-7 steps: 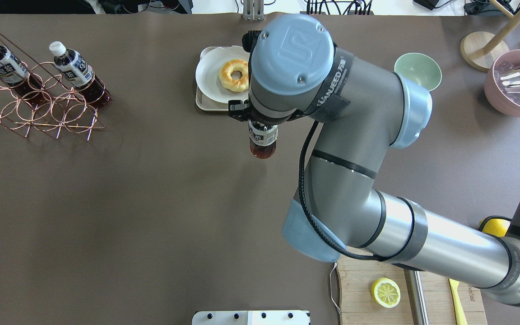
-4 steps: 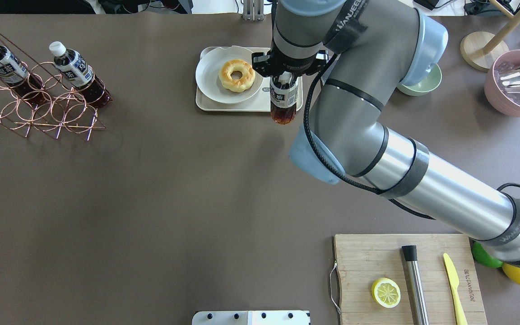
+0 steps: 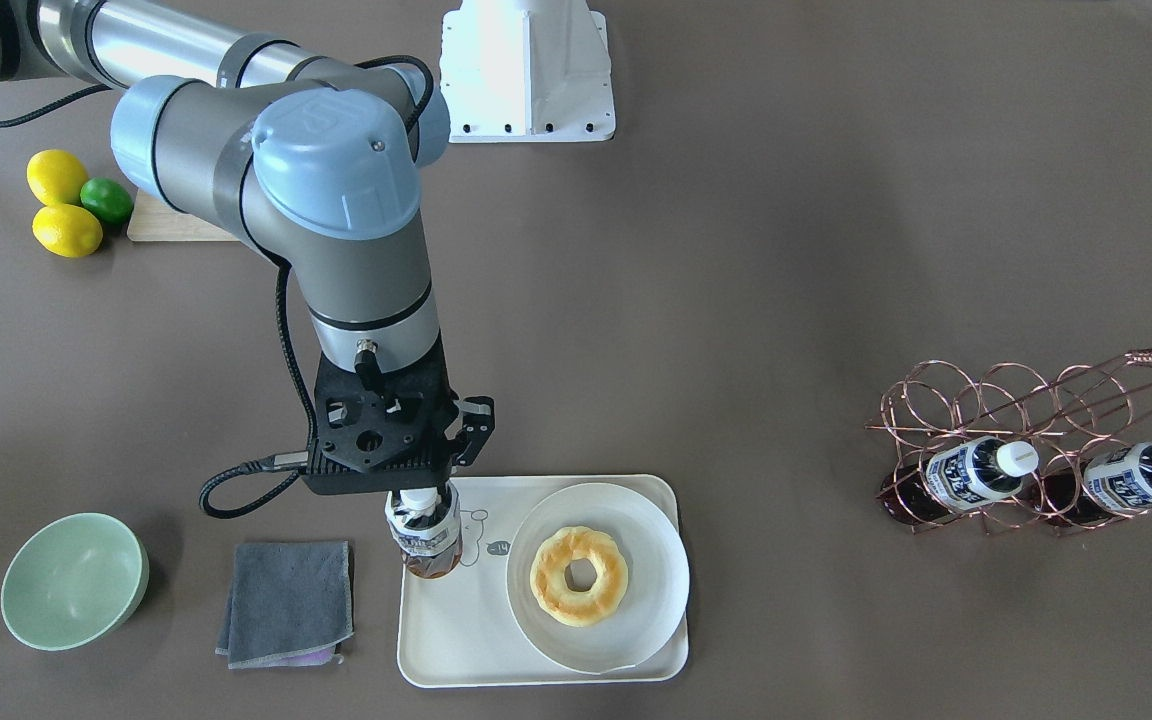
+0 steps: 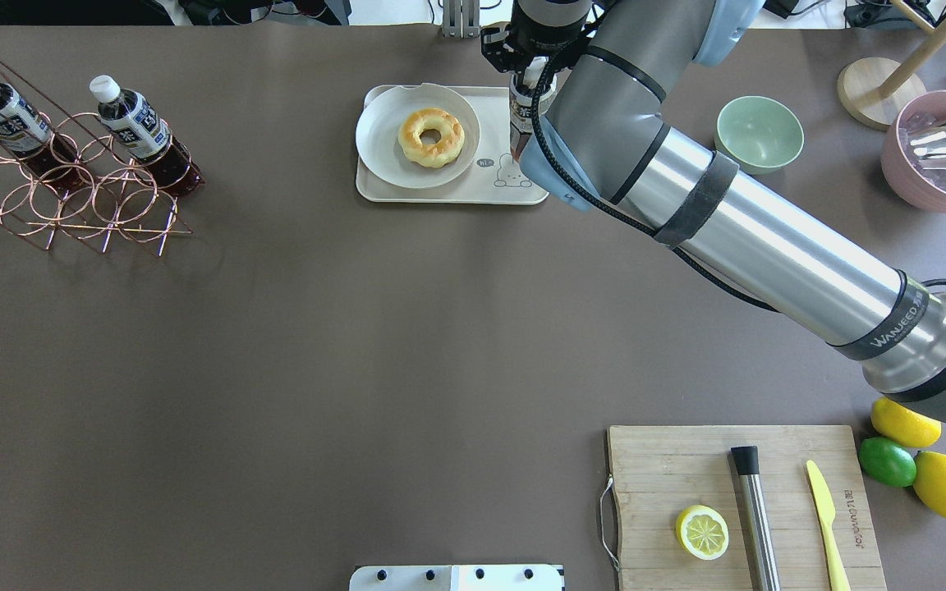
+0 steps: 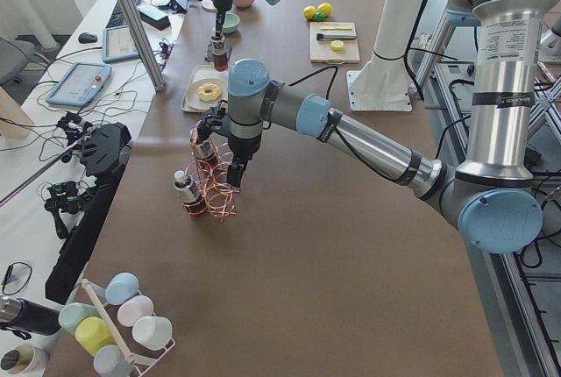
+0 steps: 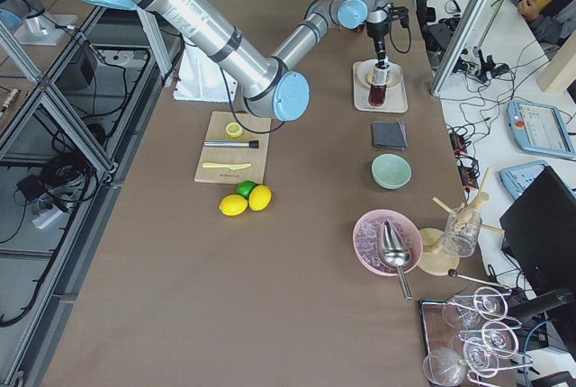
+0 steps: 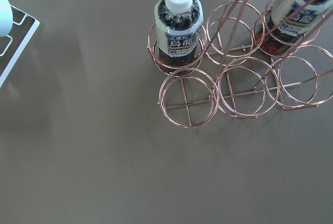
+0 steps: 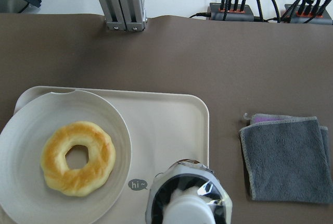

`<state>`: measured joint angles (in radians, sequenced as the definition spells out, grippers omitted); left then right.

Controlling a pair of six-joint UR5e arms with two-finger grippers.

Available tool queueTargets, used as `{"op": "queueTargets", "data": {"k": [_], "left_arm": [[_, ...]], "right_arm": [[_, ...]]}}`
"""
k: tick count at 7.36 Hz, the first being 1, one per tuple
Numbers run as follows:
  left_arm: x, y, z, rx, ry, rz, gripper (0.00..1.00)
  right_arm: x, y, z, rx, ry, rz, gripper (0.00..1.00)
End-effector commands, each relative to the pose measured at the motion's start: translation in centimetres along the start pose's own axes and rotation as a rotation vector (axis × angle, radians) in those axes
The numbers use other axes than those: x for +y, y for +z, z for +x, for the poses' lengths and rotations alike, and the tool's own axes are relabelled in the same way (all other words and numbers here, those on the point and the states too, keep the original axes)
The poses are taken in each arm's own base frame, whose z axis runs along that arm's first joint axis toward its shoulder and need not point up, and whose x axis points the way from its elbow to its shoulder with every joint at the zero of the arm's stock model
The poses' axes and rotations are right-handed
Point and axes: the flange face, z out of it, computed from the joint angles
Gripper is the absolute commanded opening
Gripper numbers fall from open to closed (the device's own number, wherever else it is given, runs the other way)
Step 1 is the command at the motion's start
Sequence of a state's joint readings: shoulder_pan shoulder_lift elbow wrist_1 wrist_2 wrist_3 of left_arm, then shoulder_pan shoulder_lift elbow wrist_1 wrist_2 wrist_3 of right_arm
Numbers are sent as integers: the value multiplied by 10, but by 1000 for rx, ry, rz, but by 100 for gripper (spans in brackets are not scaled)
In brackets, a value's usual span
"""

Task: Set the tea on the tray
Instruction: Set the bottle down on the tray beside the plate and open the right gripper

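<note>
The tray has room between the white plate and the grey cloth. Next, I set the tea, now upright over the tray's corner, there with my right gripper, on the bare part of the tray (image 3: 449, 587) (image 8: 175, 158).
My right gripper (image 3: 419, 497) is shut on the neck of the tea (image 3: 423, 540), a small bottle of dark drink with a white cap. It holds the bottle upright over the cream tray (image 3: 456, 640), at the end by the bear drawing. I cannot tell whether the base touches the tray. The right wrist view shows the tea (image 8: 187, 203) above the tray (image 8: 166, 125). The overhead view shows the tea (image 4: 521, 111) at the tray's (image 4: 440, 194) far right corner. My left gripper (image 5: 235, 174) hangs near the wire rack; I cannot tell whether it is open or shut.
A white plate with a doughnut (image 3: 578, 575) fills the tray's other half. A grey cloth (image 3: 286, 600) and a green bowl (image 3: 71, 580) lie beside the tray. A copper rack (image 4: 71, 189) holds two identical bottles (image 4: 136, 123). A cutting board (image 4: 654, 460) is at the front right.
My right arm has carried the tea away from the robot, from over the bare table in front of the tray to over the tray's far right corner.
</note>
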<state>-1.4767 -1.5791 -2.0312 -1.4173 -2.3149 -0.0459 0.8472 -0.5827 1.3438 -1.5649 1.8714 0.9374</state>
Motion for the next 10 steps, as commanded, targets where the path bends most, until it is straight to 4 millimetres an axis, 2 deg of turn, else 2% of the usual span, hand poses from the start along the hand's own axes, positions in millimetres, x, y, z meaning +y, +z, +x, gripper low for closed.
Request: {"op": "queueTargets", "data": {"k": [1,3,8,9,10], "left_arm": [[2,-7,0,2,-6,14,97],[2,-10,3,2,-1,20,97],[1,-9,2,-1,-7,18,97],[-1,-8,1,-2,-8,17,97],[-2,-9,3,-2,-5,19,97]], "right_arm": [[-19,17,4,3,9,7,0],[-20,25,2,-21,5,3,0],[-18,27,-1,-40,7,-16,0],[-18,27,-1,-40,7,-16,47],[-18,27,-1,-39,9,-17,99]]}}
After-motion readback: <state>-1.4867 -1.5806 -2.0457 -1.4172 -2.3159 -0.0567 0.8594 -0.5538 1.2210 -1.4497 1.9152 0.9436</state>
